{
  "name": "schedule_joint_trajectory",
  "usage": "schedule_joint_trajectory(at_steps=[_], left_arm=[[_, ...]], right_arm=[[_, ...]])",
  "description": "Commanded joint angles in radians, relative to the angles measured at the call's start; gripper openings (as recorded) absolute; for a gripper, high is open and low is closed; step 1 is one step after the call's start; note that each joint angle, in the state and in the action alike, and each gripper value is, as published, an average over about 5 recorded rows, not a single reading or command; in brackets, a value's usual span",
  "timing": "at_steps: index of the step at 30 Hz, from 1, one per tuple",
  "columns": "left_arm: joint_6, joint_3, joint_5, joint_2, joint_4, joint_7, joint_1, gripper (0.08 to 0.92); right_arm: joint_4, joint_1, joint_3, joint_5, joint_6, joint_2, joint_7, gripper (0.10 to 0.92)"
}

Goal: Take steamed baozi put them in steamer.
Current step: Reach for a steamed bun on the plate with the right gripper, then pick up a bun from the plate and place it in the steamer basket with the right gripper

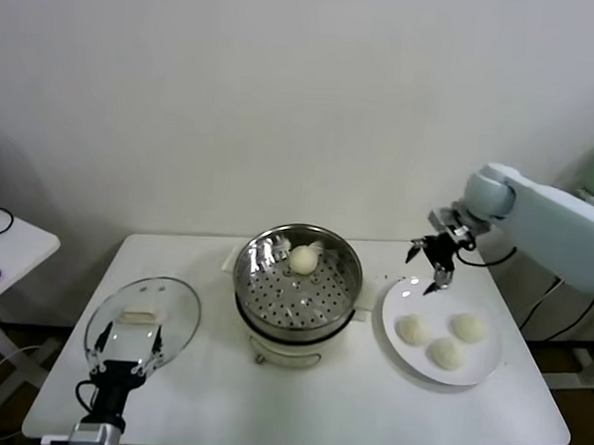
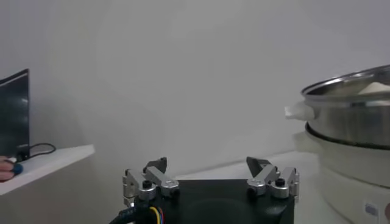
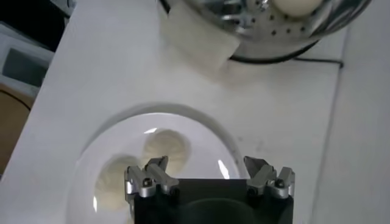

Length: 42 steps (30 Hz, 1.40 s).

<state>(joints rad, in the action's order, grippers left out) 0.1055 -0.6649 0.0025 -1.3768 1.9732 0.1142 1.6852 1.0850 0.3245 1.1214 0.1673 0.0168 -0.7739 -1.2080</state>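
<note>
Next, the robot's right gripper needs to close around the middle of the baozi [image 1: 412,329] [image 3: 166,150] nearest the steel steamer on the white plate.
One cream-white baozi [image 1: 304,260] lies in the shiny steel steamer [image 1: 346,285] at the table's middle; it also shows in the right wrist view [image 3: 297,5]. Three more baozi [image 1: 444,352] lie on the white plate [image 1: 488,370] to the right. My right gripper [image 1: 427,264] is open and empty, hovering above the plate's far left edge. In the right wrist view the right gripper [image 3: 207,163] is over the plate [image 3: 201,131], with a baozi [image 3: 164,148] below it. My left gripper [image 1: 123,345] is parked open at the table's front left, by the glass lid.
A round glass lid [image 1: 176,306] with a white handle lies flat on the table's left part. The steamer sits on a white pot base [image 1: 288,350]. A small white side table [image 1: 12,244] stands at far left. A wall is behind.
</note>
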Motion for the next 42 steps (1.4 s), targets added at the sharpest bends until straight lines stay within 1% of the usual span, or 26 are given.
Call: schedule_joint_trajectory(at_steps=[1,6,14,21,28,30,35,42], left_arm=[[0.001,0.003,0.004,0.002,-0.002,0.014,0.003,0.823],[0.003,0.001,0.010,-0.003,-0.006,0.019,0.009,0.823],[0.002,-0.003,0.006,-0.006,-0.012,0.023,0.019,0.823],[-0.008,0.009,0.013,-0.024,-0.015,0.022,0.003,0.823],[-0.016,0.012,0.014,-0.025,-0.013,0.022,-0.006,0.823],[-0.017,0.012,0.013,-0.025,-0.014,0.022,-0.007,0.823],[-0.020,0.011,0.012,-0.024,-0.013,0.022,-0.008,0.823],[-0.019,0.010,0.011,-0.026,-0.015,0.024,-0.007,0.823]], right_arm=[[-0.035,-0.218,-0.125,-0.095,-0.001,0.016,0.033,0.823],[-0.083,-0.254,-0.158,-0.143,0.021,-0.023,0.041,0.823],[-0.124,-0.284,-0.179,-0.165,0.030,-0.058,0.042,0.823],[-0.153,-0.291,-0.190,-0.179,0.040,-0.083,0.043,0.823],[-0.159,-0.291,-0.193,-0.186,0.041,-0.088,0.034,0.823],[-0.158,-0.292,-0.195,-0.186,0.042,-0.088,0.034,0.817],[-0.150,-0.288,-0.195,-0.186,0.044,-0.086,0.031,0.759],[-0.146,-0.290,-0.199,-0.188,0.045,-0.086,0.034,0.709]])
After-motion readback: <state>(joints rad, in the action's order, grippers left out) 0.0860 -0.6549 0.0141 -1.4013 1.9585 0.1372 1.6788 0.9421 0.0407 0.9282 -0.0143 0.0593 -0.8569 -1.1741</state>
